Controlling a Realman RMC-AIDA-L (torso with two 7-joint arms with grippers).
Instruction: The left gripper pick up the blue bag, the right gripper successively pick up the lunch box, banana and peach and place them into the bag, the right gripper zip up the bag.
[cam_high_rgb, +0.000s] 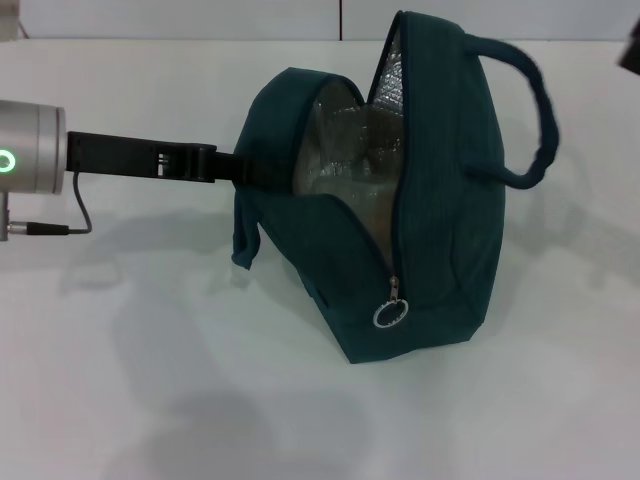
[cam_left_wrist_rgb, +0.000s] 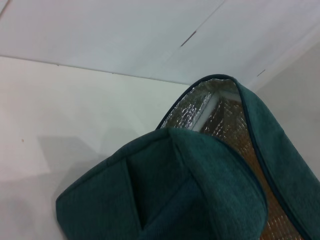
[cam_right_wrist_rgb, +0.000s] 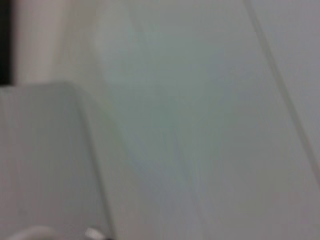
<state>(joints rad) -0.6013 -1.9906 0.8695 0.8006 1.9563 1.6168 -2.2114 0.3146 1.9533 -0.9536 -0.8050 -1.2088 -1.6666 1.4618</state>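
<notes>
My right gripper grabs the ring zip pull (cam_high_rgb: 391, 313) at the low end of the zip on the blue bag next.
The blue bag (cam_high_rgb: 440, 170) stands in the middle of the white table with its top unzipped and the silver foil lining (cam_high_rgb: 340, 130) showing. From the left, my left gripper (cam_high_rgb: 228, 167) reaches in level and is shut on the bag's near-side wall, holding the mouth open. The left wrist view looks over that teal wall (cam_left_wrist_rgb: 165, 190) into the foil-lined inside (cam_left_wrist_rgb: 225, 115). The ring zip pull (cam_high_rgb: 391, 313) hangs at the low end of the zip. Only a dark sliver of my right gripper (cam_high_rgb: 632, 45) shows at the top right edge. Lunch box, banana and peach are out of view.
One rope handle (cam_high_rgb: 535, 110) arches off the bag's right side, and the other (cam_high_rgb: 245, 245) droops on the left. A black cable (cam_high_rgb: 70, 225) loops below the left wrist. The white table (cam_high_rgb: 150, 380) spreads in front of the bag.
</notes>
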